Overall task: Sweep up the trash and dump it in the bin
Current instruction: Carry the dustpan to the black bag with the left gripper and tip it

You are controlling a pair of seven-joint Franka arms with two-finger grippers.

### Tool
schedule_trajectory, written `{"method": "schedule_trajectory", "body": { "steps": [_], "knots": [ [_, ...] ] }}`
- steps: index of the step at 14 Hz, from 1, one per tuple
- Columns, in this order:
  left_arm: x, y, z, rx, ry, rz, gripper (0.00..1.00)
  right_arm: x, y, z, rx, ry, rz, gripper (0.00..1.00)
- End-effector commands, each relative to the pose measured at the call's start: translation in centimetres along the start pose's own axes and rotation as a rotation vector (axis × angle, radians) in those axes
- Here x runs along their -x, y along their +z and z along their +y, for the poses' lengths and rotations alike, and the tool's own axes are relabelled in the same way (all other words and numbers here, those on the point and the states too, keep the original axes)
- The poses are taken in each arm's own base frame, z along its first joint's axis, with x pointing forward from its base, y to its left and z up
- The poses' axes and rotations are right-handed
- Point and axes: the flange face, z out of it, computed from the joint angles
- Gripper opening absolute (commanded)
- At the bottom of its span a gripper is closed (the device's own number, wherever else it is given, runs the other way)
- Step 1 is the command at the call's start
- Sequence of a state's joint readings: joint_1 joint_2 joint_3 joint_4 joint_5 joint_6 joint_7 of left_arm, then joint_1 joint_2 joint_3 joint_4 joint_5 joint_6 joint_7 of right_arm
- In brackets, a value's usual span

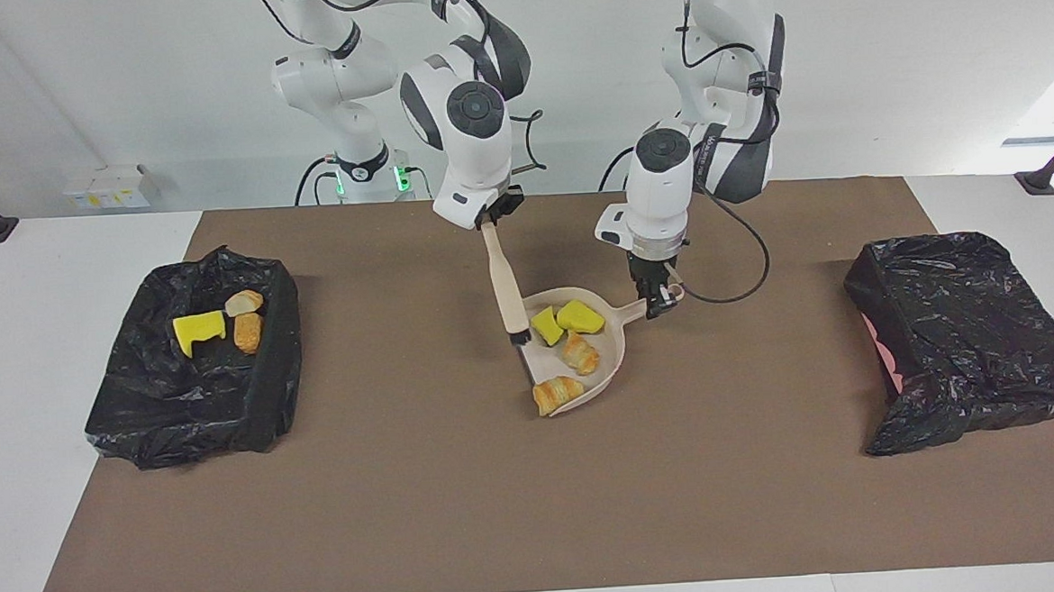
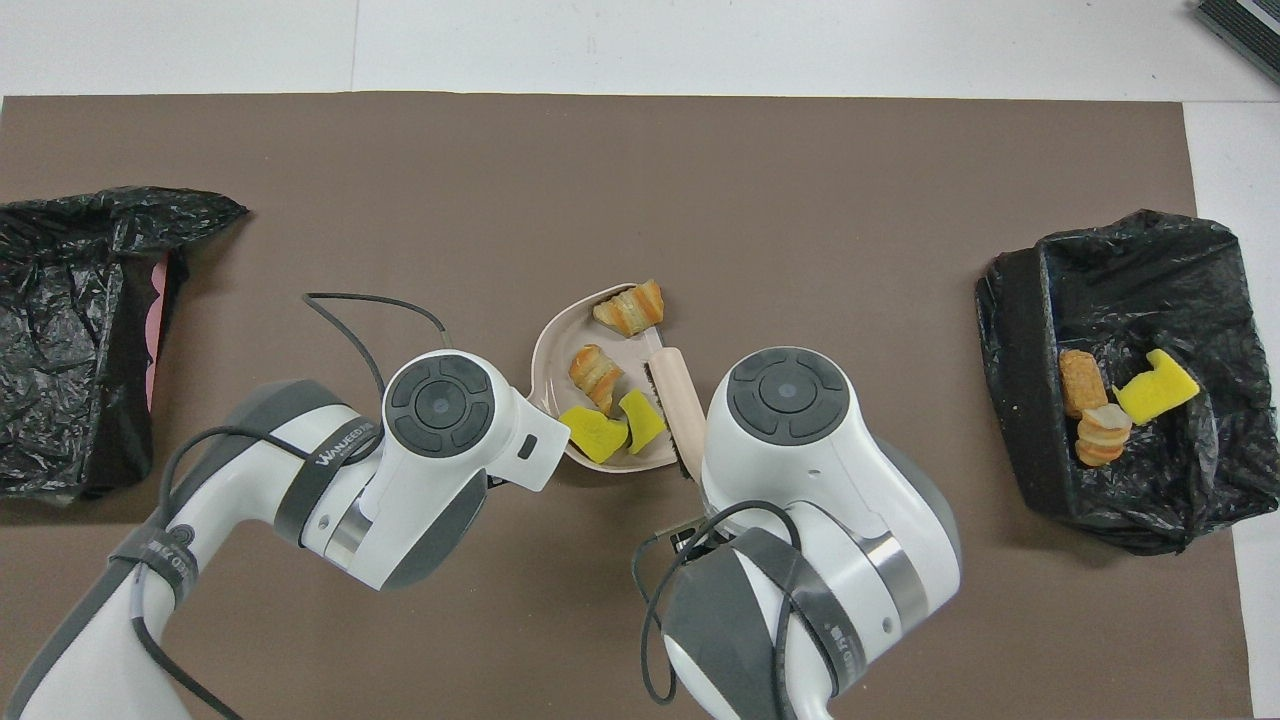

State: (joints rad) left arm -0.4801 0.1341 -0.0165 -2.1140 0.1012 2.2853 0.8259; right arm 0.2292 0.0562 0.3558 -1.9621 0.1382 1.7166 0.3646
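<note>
My right gripper is going to place the beige brush. Next, I set it down on the bare brown mat [image 2: 644,636] that lies between my two arms.
A beige dustpan [image 1: 613,341] [image 2: 552,345] lies mid-table, and my left gripper [image 1: 658,300] is shut on its handle. In the pan lie two yellow trash chunks [image 1: 579,316] [image 2: 592,437] and a striped bread-like scrap [image 1: 580,354] [image 2: 595,370]. Another bread scrap [image 1: 557,392] [image 2: 630,307] sits at the pan's open lip. My right gripper [image 1: 493,218] is shut on the handle of the beige brush [image 1: 509,288] [image 2: 682,400]. The brush hangs steeply, its bristles at the pan's edge beside the yellow chunks. Both hands are hidden under the wrists in the overhead view.
A black-lined bin [image 1: 136,416] [image 2: 1010,330] at the right arm's end of the table holds three scraps. Another black-bagged bin [image 1: 971,336] [image 2: 70,330] sits at the left arm's end. A brown mat [image 1: 502,514] covers the table.
</note>
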Motion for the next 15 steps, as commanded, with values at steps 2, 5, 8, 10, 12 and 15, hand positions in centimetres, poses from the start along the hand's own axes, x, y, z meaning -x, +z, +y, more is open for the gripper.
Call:
{"method": "schedule_trajectory", "body": {
  "steps": [2,5,8,10,12,15],
  "knots": [
    [3.2,-0.9,-3.5,0.022,0.029,0.102,0.0,0.7,-0.6,-1.3,-0.033,0.126,0.049,0.0],
    [6.4,-3.3,-6.6,0.054,0.036,0.141,0.0,2.0,-0.3,-2.6,-0.036,0.156,0.046,0.0],
    [10.4,-6.5,-10.0,0.095,0.057,0.157,0.0,5.6,0.6,-6.0,-0.056,0.185,0.025,0.0],
    [13.8,-8.3,-11.9,0.108,0.074,0.173,0.0,7.8,1.2,-7.0,-0.049,0.183,0.021,0.0],
    [17.0,-10.0,-13.4,0.115,0.086,0.184,0.0,9.3,1.8,-8.5,-0.071,0.185,-0.01,0.0],
    [24.2,-10.8,-15.3,0.114,0.081,0.217,0.0,10.8,5.0,-10.2,-0.051,0.164,-0.043,0.0]
  ]
}}
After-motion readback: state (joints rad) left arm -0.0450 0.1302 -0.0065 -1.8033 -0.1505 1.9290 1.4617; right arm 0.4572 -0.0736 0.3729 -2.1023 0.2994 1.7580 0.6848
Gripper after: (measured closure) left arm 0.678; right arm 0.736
